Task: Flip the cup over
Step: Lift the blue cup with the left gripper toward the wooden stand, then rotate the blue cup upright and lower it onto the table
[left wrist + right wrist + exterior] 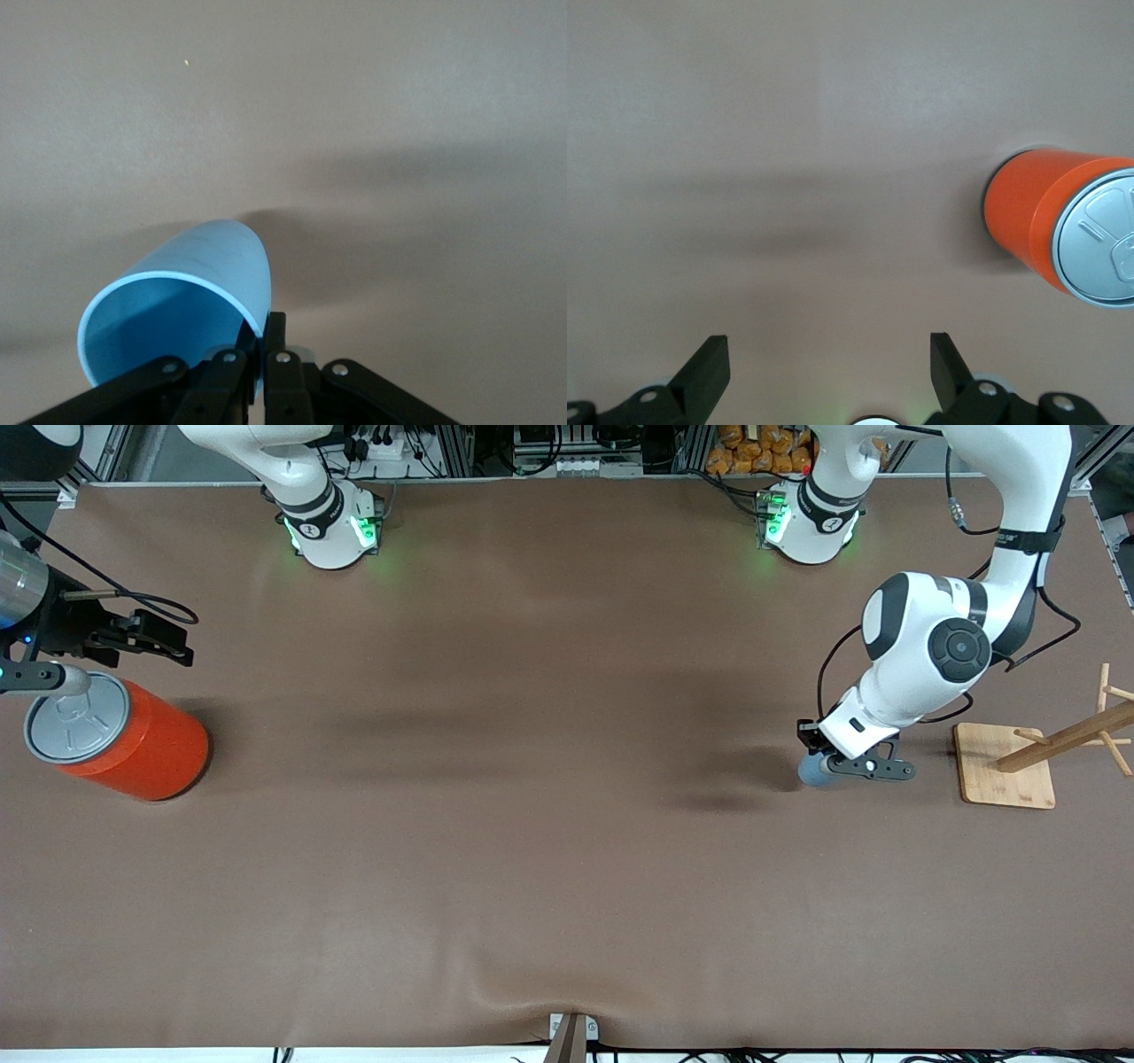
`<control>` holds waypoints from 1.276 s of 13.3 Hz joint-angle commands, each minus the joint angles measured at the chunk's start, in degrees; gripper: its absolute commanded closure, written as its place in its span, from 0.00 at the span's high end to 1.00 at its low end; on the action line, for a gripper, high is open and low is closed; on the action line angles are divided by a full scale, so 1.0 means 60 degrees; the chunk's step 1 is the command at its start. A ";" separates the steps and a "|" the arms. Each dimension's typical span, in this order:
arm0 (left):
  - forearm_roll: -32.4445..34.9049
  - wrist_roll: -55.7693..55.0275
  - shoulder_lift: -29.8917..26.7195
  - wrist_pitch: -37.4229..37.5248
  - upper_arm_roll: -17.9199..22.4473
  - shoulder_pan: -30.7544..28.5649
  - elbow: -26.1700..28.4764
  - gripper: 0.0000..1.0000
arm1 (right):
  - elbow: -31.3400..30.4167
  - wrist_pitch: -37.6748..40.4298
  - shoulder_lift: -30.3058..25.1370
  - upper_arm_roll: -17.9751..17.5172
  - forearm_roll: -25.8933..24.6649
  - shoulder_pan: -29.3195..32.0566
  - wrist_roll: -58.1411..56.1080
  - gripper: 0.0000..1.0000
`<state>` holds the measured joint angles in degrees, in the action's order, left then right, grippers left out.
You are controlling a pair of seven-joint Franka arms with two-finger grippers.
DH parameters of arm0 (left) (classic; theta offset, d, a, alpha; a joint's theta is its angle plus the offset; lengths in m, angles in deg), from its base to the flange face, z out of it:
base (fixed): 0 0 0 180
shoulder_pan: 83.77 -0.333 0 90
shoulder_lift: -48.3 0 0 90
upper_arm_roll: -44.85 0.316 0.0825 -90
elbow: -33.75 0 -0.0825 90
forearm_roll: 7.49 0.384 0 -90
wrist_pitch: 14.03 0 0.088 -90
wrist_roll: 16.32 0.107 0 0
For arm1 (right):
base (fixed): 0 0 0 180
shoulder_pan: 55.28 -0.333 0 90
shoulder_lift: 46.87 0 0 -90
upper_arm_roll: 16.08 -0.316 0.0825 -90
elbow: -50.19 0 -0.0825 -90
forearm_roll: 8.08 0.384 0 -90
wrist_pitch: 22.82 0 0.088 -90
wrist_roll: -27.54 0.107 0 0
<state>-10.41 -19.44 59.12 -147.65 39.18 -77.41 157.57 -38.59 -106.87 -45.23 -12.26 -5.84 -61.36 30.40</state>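
Note:
I will let go of the light-blue cup with my left gripper on the bare table [820, 763] near the wooden mug stand.
The light-blue cup [811, 771] is pinched at its rim by my left gripper [831, 767], low over the table toward the left arm's end. In the left wrist view the cup [190, 283] is upright with its open mouth up toward the camera. The left gripper [264, 335] is shut on its wall, one finger inside and one outside. I cannot tell whether the cup touches the table. My right gripper [177, 648] is open and empty at the right arm's end of the table, and it waits there. It also shows open in the right wrist view [830, 354].
A large orange can [133, 742] with a grey lid stands by the right gripper and also shows in the right wrist view [1045, 221]. A wooden mug stand [1005, 771] with pegs is beside the left gripper, at the table's edge.

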 commanded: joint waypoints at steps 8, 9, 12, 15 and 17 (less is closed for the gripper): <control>0.1088 -0.0110 0.0379 0.0471 -0.0036 -0.0459 0.0090 0.00 | -0.0042 0.0034 -0.0083 0.0021 0.0095 -0.0291 0.0197 1.00; 0.1088 -0.0197 0.0379 0.0588 -0.0051 -0.0459 0.0075 0.00 | -0.0042 0.0004 -0.0069 0.0021 0.0095 -0.0320 0.0197 1.00; 0.1088 -0.0213 0.0554 0.0662 -0.0036 -0.0488 -0.0114 0.42 | -0.0013 -0.0025 -0.0069 0.0021 -0.0007 -0.0526 0.0212 1.00; 0.1088 -0.0184 0.0599 0.0677 -0.0051 -0.0547 -0.0188 0.68 | 0.0002 -0.0039 -0.0069 0.0036 0.0007 -0.0539 0.0212 1.00; 0.1088 -0.0096 0.0468 0.0967 -0.0065 -0.0561 -0.0378 1.00 | 0.0002 -0.0098 -0.0040 0.0021 0.0007 -0.0584 0.0212 1.00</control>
<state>-5.33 -19.74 62.20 -144.58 39.29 -80.17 157.26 -38.60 -107.15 -45.22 -12.25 -5.86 -64.26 30.77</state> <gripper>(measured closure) 0.392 0.000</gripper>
